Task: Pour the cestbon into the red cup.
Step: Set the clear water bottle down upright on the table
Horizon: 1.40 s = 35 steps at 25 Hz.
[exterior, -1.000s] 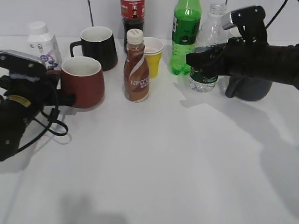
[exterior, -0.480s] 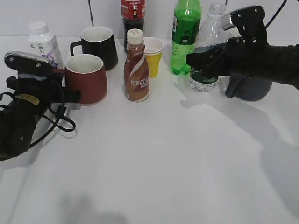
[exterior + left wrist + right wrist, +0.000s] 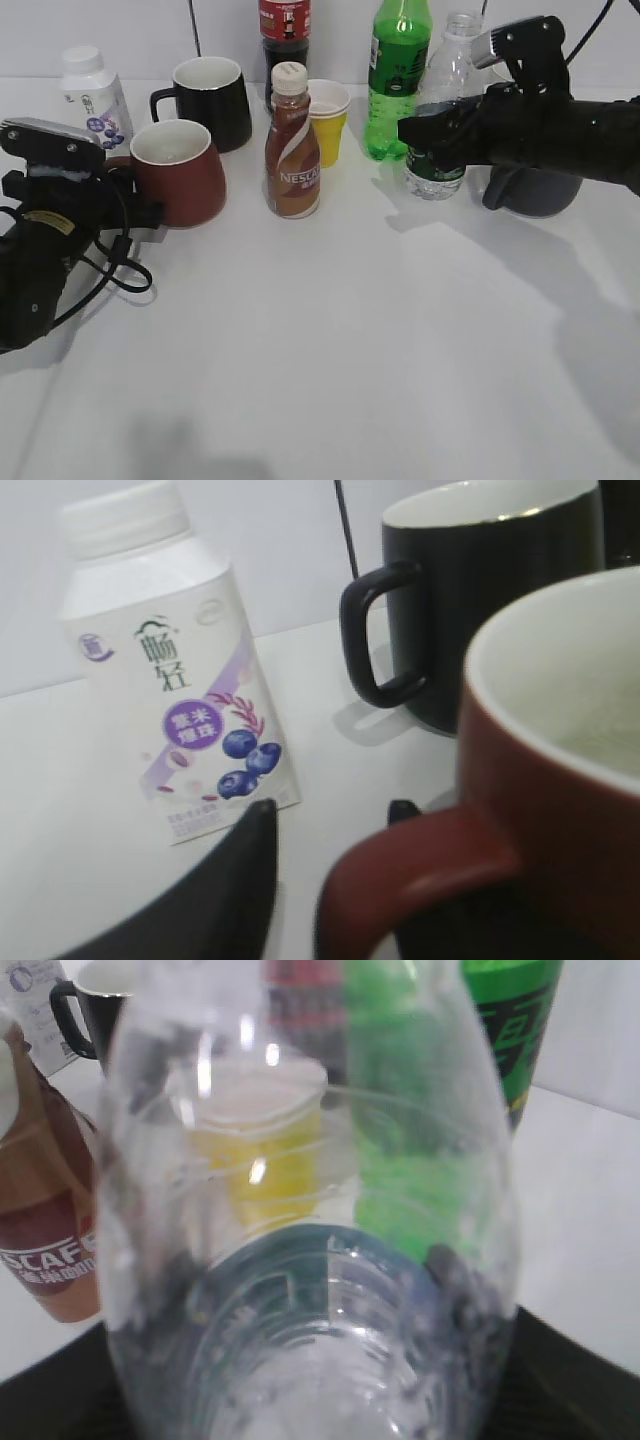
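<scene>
I need to use my right gripper to set the cestbon down on the table (image 3: pixel 413 208) just in front of the green soda bottle.
The red cup (image 3: pixel 180 180) stands at the left of the table, dark red with a white inside. My left gripper (image 3: pixel 127 188) is open around its loop handle; in the left wrist view the handle (image 3: pixel 420 875) lies between the two black fingers of the gripper (image 3: pixel 328 815). The cestbon (image 3: pixel 445 85), a clear bottle with a dark green label, stands upright at the back right. My right gripper (image 3: pixel 430 130) is shut around its middle. In the right wrist view the bottle (image 3: pixel 300 1290) fills the frame and hides most of the gripper (image 3: pixel 310 1400).
A black mug (image 3: pixel 212 100) and a white drink bottle (image 3: pixel 90 95) stand behind the red cup. A brown Nescafe bottle (image 3: pixel 292 150), a yellow paper cup (image 3: pixel 327 120), a dark cola bottle (image 3: pixel 284 30) and a green soda bottle (image 3: pixel 397 70) stand mid-back. A dark grey vessel (image 3: pixel 540 190) sits under the right arm.
My left gripper shifted right with the red cup, then back a little to the left; the cup moved with it. The right arm and the cestbon have barely moved.
</scene>
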Tool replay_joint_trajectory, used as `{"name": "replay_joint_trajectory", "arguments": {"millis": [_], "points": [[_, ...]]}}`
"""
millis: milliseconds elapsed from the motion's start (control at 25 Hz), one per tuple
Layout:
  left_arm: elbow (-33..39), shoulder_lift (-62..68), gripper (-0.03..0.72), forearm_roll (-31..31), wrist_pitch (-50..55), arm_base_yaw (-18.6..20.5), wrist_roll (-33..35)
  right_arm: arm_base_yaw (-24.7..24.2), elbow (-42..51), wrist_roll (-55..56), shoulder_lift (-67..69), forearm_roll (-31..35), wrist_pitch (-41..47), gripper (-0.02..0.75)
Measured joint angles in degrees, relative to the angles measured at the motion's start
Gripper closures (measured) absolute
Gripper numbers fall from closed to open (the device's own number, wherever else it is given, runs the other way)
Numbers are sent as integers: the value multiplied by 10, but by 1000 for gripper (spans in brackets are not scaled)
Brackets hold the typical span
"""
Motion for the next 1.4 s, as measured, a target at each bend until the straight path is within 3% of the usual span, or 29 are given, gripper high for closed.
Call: {"name": "replay_joint_trajectory", "arguments": {"millis": [320, 680, 1280, 1400], "points": [[0, -20, 258, -4, 37, 0, 0, 0, 0, -3, 0, 3, -19, 260], [1, -92, 250, -5, 171, 0, 0, 0, -2, -33, 58, 32, -68, 260], [18, -180, 250, -5, 259, 1, 0, 0, -2, -142, 101, 65, -130, 260], [18, -181, 250, -6, 266, 1, 0, 0, -2, -145, 101, 66, -130, 205]]}}
